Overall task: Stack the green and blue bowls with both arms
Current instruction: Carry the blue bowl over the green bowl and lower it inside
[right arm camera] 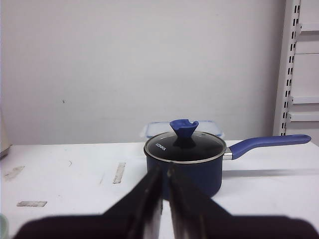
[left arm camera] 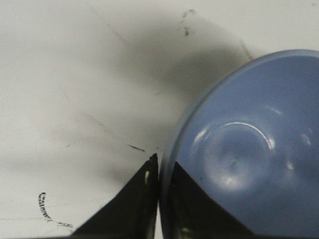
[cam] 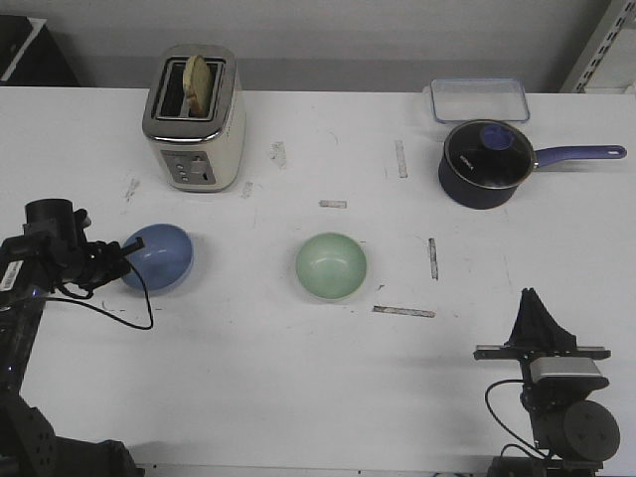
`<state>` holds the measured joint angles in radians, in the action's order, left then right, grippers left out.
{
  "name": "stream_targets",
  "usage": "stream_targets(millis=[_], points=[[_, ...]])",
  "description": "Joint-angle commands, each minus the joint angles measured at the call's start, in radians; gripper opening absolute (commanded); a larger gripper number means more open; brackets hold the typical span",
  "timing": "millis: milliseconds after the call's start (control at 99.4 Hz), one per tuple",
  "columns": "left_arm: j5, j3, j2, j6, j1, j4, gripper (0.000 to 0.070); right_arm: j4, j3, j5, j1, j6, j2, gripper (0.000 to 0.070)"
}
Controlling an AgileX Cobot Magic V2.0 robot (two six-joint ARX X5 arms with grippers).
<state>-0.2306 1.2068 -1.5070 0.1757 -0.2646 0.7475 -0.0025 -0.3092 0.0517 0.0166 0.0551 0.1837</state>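
Next, the left gripper releases the blue bowl inside the green bowl (cam: 333, 265) near the table's middle.
The periwinkle blue bowl (cam: 161, 256) is held just above the white table, left of centre, and looks tilted towards my left gripper (cam: 125, 250). In the left wrist view the left gripper (left arm camera: 162, 168) is shut on the rim of the blue bowl (left arm camera: 244, 144), one finger inside and one outside. The mint green bowl (cam: 331, 265) stands upright near the table's middle, apart from both arms; its edge shows in the right wrist view (right arm camera: 2, 226). My right gripper (cam: 534, 303) is shut and empty at the near right, also in its wrist view (right arm camera: 165, 172).
A cream toaster (cam: 194, 119) with a bread slice stands at the back left. A dark blue lidded saucepan (cam: 485, 162) (right arm camera: 204, 169) and a clear container (cam: 479, 99) stand at the back right. Tape strips (cam: 403, 311) mark the table.
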Motion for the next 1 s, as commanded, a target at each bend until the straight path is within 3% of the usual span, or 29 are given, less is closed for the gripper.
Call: stream_targets(millis=[0,191,412,664,986], points=[[-0.003,0.053,-0.013,0.007,0.014,0.033,0.0000,0.010,-0.003,0.000,0.001,-0.008,-0.002,0.0010],[-0.003,0.145,-0.013,0.066,0.101,0.092,0.0001,0.010,-0.003,0.000,0.001,-0.008,-0.002,0.0010],[-0.003,0.221,-0.035,0.140,0.281,0.071,0.0001,0.010,-0.003,0.000,0.001,-0.008,-0.002,0.0010],[-0.041,0.252,-0.077,0.236,0.513,-0.084,0.0001,0.010,-0.003,0.000,0.001,-0.008,-0.002,0.0010],[-0.078,0.252,-0.145,0.286,0.729,-0.288,0.0001,0.010,-0.003,0.000,0.001,-0.008,-0.002,0.0010]])
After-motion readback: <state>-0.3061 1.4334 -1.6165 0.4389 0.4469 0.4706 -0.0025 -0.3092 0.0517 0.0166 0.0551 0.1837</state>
